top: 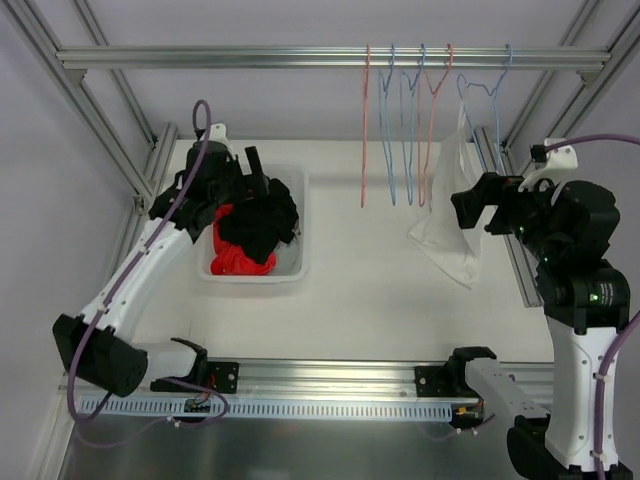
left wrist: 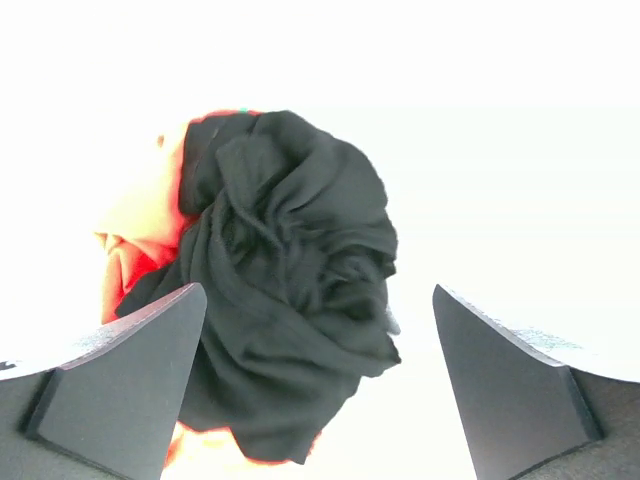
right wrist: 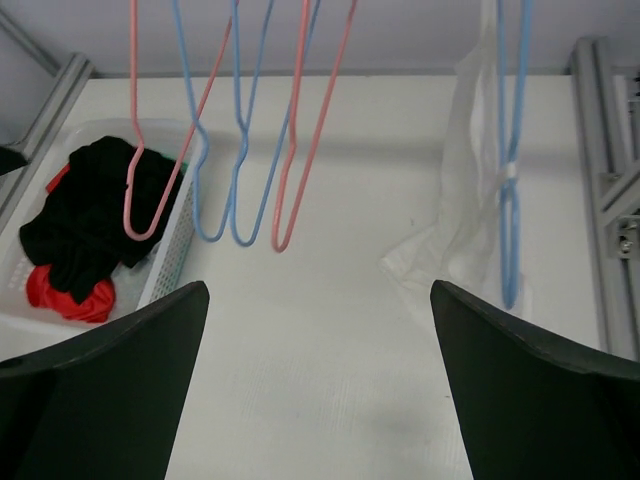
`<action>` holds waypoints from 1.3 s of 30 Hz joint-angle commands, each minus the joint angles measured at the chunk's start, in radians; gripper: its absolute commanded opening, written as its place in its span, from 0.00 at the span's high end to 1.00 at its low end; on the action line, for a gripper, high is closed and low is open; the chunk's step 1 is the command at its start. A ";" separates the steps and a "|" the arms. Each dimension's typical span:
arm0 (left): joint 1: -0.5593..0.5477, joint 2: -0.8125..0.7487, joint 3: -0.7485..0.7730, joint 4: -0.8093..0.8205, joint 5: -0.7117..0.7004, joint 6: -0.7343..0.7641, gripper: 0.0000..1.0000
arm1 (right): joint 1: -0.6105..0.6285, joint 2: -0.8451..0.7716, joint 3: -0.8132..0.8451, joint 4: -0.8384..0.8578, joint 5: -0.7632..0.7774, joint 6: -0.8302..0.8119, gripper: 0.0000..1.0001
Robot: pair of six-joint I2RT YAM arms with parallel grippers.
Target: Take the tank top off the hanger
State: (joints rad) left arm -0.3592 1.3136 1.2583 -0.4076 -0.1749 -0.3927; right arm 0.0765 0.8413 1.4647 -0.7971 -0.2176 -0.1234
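Note:
My right gripper grabs the near sloping side [top: 498,140] [right wrist: 518,110] of the blue hanger with the white tank top on it next, below the hanger's hook.
A white tank top [top: 447,228] hangs on a blue wire hanger [top: 496,98] at the right end of the rail, its lower part draped down to the table. It also shows in the right wrist view [right wrist: 462,235], with the blue hanger [right wrist: 510,200] running down through it. My right gripper [top: 462,208] is open and empty, close beside the tank top at mid height; in its own view [right wrist: 320,335] the cloth lies ahead to the right. My left gripper [top: 256,172] is open and empty above the basket, over a black garment [left wrist: 290,290].
Several empty pink and blue hangers [top: 405,120] hang on the rail left of the tank top. A white basket [top: 292,272] at the left holds black and red clothes [top: 240,260]. Aluminium frame posts [top: 510,210] stand along both table sides.

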 commanded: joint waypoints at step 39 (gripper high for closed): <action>-0.181 -0.642 -0.347 -0.162 0.373 0.123 0.01 | -0.172 0.527 0.425 0.294 -0.049 -0.078 1.00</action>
State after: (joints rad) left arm -0.5251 0.6792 0.9096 -0.5819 0.1787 -0.2722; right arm -0.0975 1.4620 1.9087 -0.6884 -0.2356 -0.2493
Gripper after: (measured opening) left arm 0.986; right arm 0.026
